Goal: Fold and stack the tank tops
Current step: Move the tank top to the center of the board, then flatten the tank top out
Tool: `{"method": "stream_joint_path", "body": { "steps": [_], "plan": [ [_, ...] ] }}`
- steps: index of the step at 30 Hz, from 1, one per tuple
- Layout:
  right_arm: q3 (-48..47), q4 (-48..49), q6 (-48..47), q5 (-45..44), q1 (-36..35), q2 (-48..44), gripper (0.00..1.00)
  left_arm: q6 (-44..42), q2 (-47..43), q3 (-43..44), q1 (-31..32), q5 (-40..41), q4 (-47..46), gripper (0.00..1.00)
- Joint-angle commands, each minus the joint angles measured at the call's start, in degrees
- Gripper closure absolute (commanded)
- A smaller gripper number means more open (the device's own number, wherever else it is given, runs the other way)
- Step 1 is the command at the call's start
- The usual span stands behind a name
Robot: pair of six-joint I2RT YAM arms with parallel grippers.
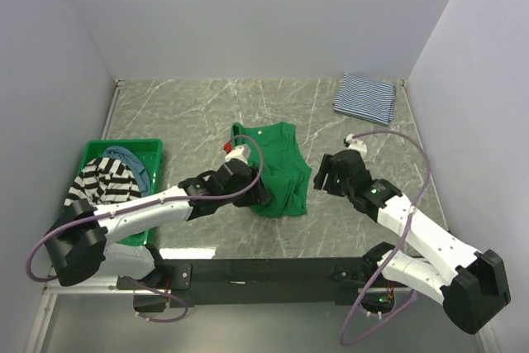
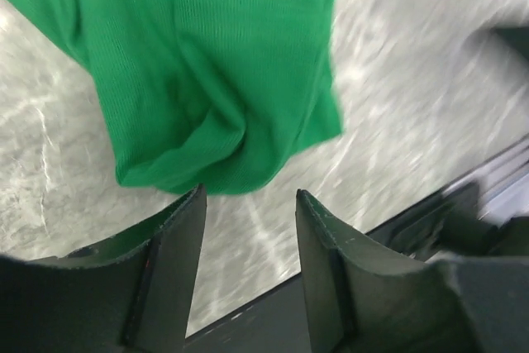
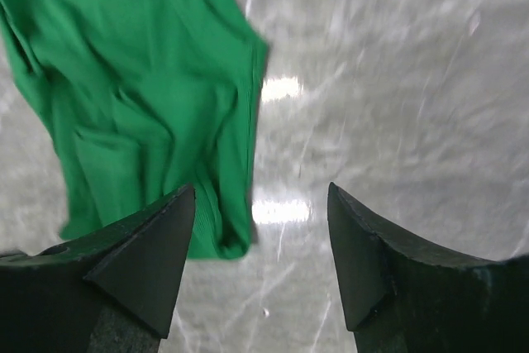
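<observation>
The green tank top has the raised fold at the near edge [image 1: 269, 205] [image 2: 201, 149]. My left gripper needs to close on it next.
A plain green tank top [image 1: 279, 163] lies rumpled and partly folded on the marble table. My left gripper [image 1: 261, 195] hovers at its near left corner. In the left wrist view this gripper [image 2: 250, 193] is open, with the green tank top [image 2: 207, 72] just past the fingertips and nothing between them. My right gripper [image 1: 320, 177] stands open by the top's right edge. In the right wrist view it [image 3: 260, 192] is empty, with the green tank top [image 3: 132, 97] at its left finger. A folded navy-white striped tank top [image 1: 364, 97] lies at the back right.
A green plastic bin [image 1: 124, 145] at the left holds a bold black-white striped top [image 1: 103, 181] and a dusty blue one [image 1: 134, 159]. Grey walls close in the table on three sides. A dark rail [image 1: 256, 270] runs along the near edge.
</observation>
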State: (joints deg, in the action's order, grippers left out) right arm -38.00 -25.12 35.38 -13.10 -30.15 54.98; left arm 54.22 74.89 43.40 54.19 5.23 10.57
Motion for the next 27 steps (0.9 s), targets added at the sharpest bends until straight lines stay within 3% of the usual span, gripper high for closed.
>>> {"method": "stream_joint_path", "body": {
  "steps": [1,9,17,27],
  "plan": [
    [2.83,4.99,3.82,1.94,-2.62,0.12,0.30,6.34,-1.16,2.39,-0.32,6.97,0.85,0.48],
    [8.03,13.51,7.16,5.10,-7.02,2.15,0.38,-0.95,9.73,13.01,-1.37,-0.03,-0.38,0.46],
    [5.40,14.49,8.31,0.72,-6.94,7.77,0.39,-3.24,19.84,21.54,-1.37,-0.76,1.82,0.41],
    [5.74,13.44,6.81,1.15,-1.49,3.82,0.40,-4.64,26.62,28.23,-1.37,3.20,7.80,0.51]
  ]
}}
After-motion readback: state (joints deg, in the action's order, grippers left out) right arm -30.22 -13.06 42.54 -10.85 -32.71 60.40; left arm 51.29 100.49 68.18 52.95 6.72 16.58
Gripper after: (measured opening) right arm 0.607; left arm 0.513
